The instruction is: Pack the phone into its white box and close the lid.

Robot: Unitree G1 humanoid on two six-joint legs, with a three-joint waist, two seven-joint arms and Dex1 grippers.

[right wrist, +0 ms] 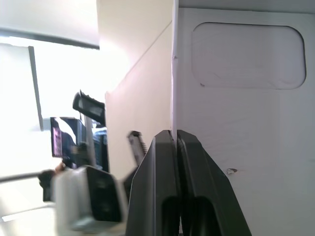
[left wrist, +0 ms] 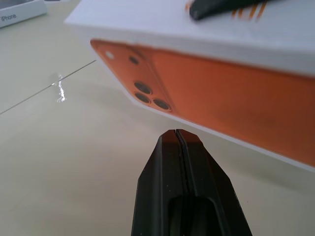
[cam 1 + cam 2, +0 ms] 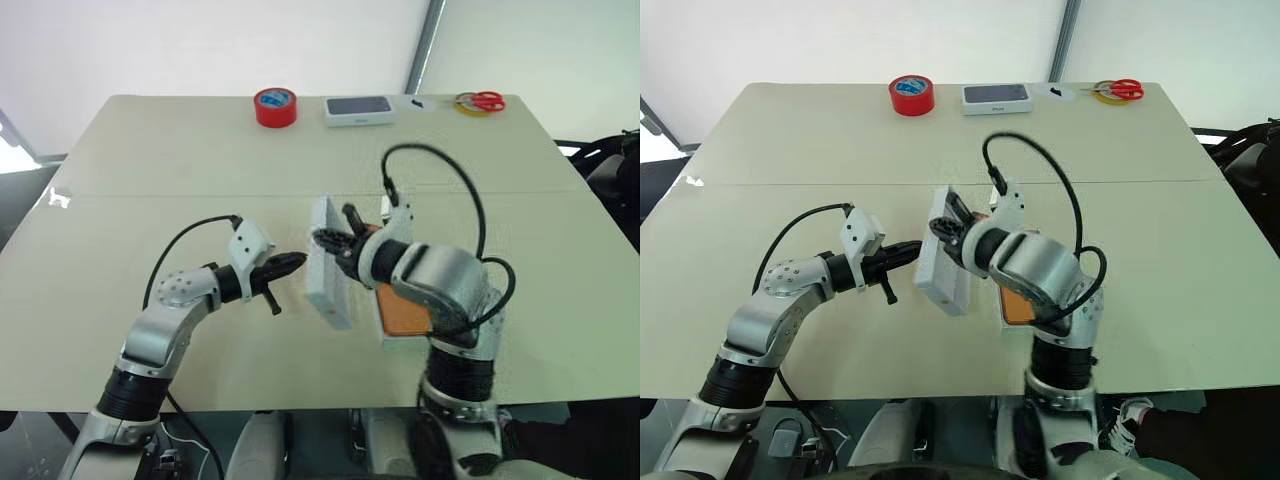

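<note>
The robot's right gripper should release the lid on the long white box edge (image 3: pixel 375 281) beside the orange phone, facing the left gripper.
My right gripper (image 3: pixel 335 232) is shut on a thin wall of the white box's lid (image 3: pixel 330 285) and holds it upright above the table. In the right wrist view the gripper (image 1: pixel 175 135) shows the lid's white inside (image 1: pixel 246 123) with a rounded recess. The lid's face (image 2: pixel 236 98) toward my left gripper is orange with a lens cluster. My left gripper (image 3: pixel 298 261) is shut and empty, its tip (image 2: pixel 176 132) just short of that face. The orange phone (image 3: pixel 405 315) lies flat under my right forearm, with the white box rim (image 3: pixel 384 340) along its near edge.
Along the far edge of the beige table (image 3: pixel 150 180) stand a red tape roll (image 3: pixel 275 107), a small white box with a dark phone picture (image 3: pixel 359 110), and red-handled scissors (image 3: pixel 487 100) beside a yellow tape ring (image 3: pixel 467 104).
</note>
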